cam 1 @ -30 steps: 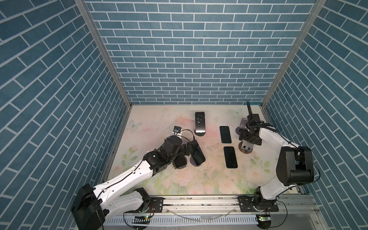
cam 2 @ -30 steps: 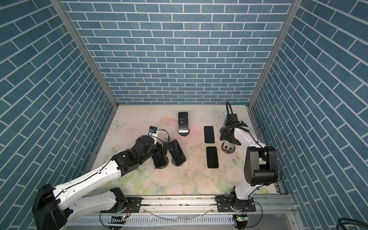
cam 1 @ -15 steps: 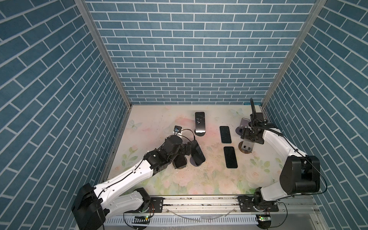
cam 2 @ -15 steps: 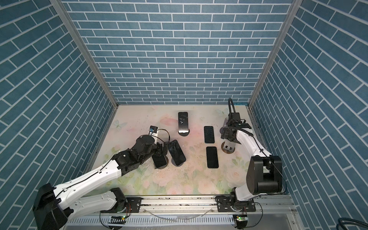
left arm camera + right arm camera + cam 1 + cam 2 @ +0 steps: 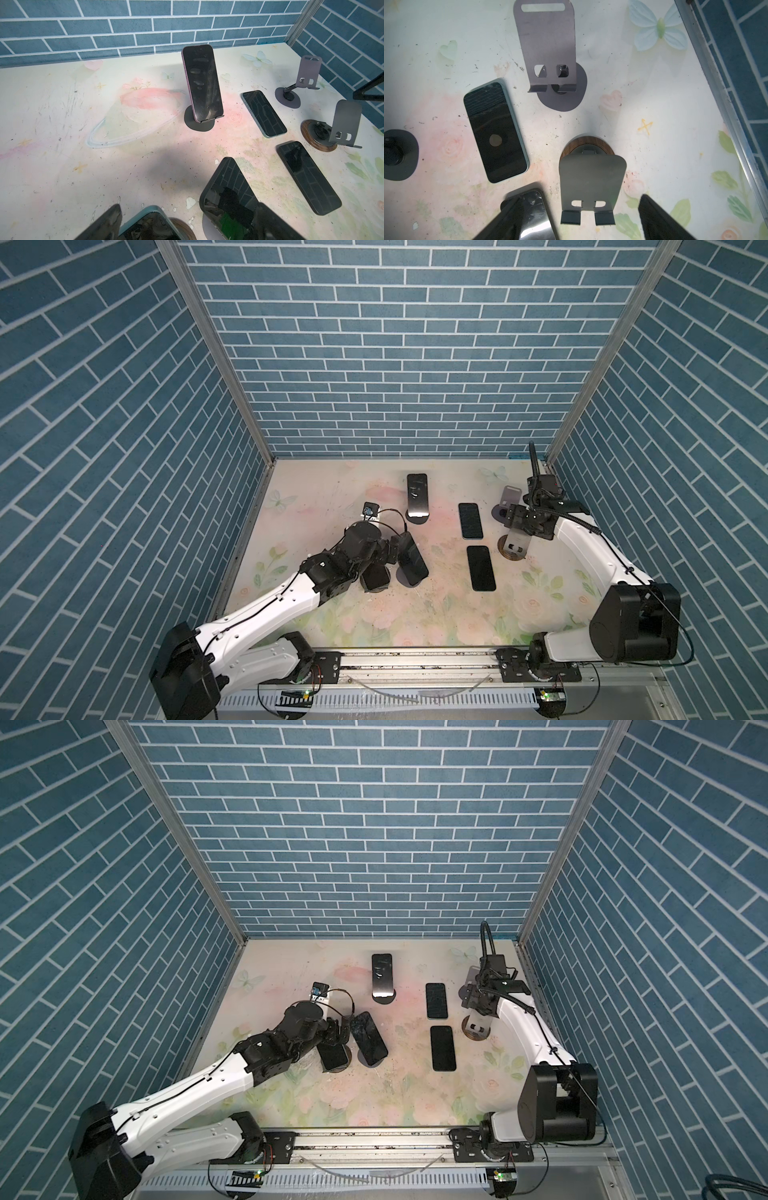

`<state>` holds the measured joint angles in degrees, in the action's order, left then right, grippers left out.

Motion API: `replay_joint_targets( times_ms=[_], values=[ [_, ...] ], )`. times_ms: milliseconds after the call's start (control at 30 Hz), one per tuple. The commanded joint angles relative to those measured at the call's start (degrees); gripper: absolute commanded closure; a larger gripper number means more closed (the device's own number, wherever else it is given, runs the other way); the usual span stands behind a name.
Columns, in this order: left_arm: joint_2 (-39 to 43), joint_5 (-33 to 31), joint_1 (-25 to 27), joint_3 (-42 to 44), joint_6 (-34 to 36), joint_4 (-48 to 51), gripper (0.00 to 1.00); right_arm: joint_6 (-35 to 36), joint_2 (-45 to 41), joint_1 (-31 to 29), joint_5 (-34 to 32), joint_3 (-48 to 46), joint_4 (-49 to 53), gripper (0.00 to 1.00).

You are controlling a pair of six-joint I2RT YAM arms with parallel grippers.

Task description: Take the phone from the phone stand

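Note:
The teal phone rests on the wood-based stand beside the dark phone. My left gripper should close on its top end (image 5: 373, 565) (image 5: 151, 209) next.
Three phones stand on phone stands. A teal phone (image 5: 376, 576) on a wood-based stand and a dark phone (image 5: 411, 559) on a grey stand are at centre left. My left gripper (image 5: 390, 553) is open just behind their tops. In the left wrist view its fingers (image 5: 108, 222) flank the teal phone (image 5: 149, 226) and overlap the dark phone (image 5: 226, 197); I cannot tell whether they touch. A third phone (image 5: 417, 501) leans on a stand at the back. My right gripper (image 5: 519, 523) hangs open over an empty wood-based stand (image 5: 589, 178).
Two phones lie flat right of centre, one (image 5: 470, 520) farther back and one (image 5: 481, 568) nearer the front. A second empty grey stand (image 5: 508, 504) sits near the back right. The right wall's metal rail (image 5: 720, 104) runs close beside the right gripper.
The right arm's elbow has swung down towards the front rail while its gripper stayed over the wood-based stand, drifting slightly right. The left arm has not moved.

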<state>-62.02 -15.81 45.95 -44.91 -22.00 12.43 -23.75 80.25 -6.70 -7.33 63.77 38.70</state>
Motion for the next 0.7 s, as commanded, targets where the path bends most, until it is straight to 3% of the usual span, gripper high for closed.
replay_joint_targets(
  times_ms=[0,433,667],
  values=[
    [1.6,-1.8,0.3,-2.3,-2.4,3.3,0.00,-1.5,-2.1,-0.7,0.7,-1.7,1.4,0.13],
    [2.3,-12.1,0.2,-9.4,-18.5,28.8,0.00,0.0,-2.6,-1.2,0.3,-3.4,0.5,0.13],
    [0.7,-10.7,0.3,-8.7,-25.6,31.9,0.00,0.3,-2.7,-1.2,0.6,-4.7,-0.8,0.13]
  ],
)
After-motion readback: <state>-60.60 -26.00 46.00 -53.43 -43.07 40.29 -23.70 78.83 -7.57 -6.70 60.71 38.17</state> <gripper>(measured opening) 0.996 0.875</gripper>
